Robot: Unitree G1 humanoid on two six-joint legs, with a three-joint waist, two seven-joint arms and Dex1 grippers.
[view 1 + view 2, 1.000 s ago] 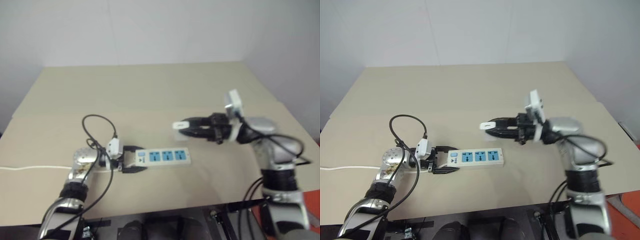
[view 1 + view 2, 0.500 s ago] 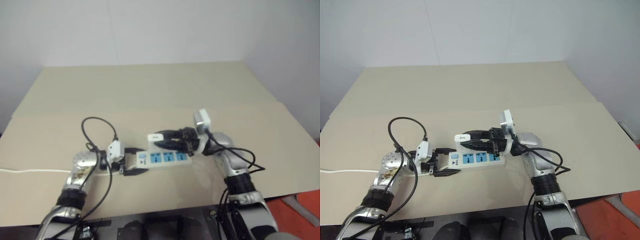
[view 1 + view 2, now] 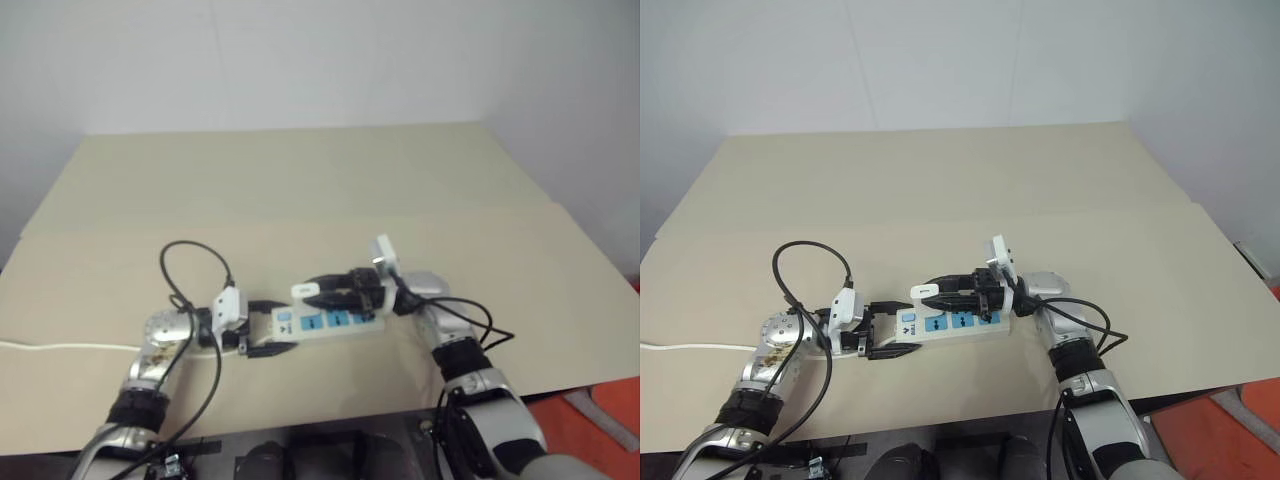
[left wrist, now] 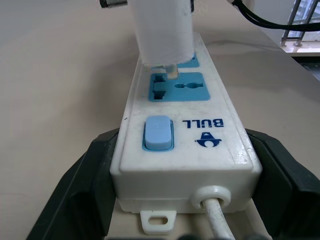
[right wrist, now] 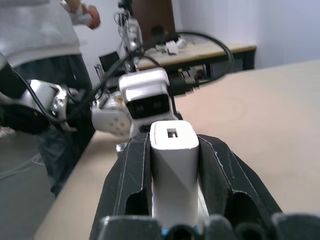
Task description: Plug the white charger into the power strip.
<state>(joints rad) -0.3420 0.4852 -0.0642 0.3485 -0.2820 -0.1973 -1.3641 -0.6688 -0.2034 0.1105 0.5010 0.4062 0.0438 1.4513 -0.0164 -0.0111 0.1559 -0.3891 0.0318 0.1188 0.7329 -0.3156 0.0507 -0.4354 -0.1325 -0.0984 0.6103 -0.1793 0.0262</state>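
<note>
My right gripper will let go of the white charger in the blue socket (image 3: 310,319) nearest the switch of the power strip.
The power strip (image 3: 335,321) lies on the tan table, a long white bar with three blue sockets and a blue switch (image 4: 158,132). My left gripper (image 3: 272,326) is shut on the power strip's switch end, one black finger (image 4: 82,192) on each long side. My right gripper (image 3: 320,291) reaches in from the right, shut on the white charger (image 5: 172,167). In the left wrist view the charger (image 4: 162,30) hangs upright over the socket nearest the switch. Its metal prongs (image 4: 170,71) are at that socket's slots.
The strip's white cord (image 3: 60,346) runs off the table's left side. A black cable (image 3: 190,262) loops above my left wrist. The table (image 3: 300,190) stretches bare toward the wall. In the right wrist view, a person (image 5: 45,35) stands beyond the table by a cluttered desk.
My right gripper has carried the charger left and down, from mid-air near the strip's right end to just over the socket by the switch. The left gripper has kept its hold on the strip.
</note>
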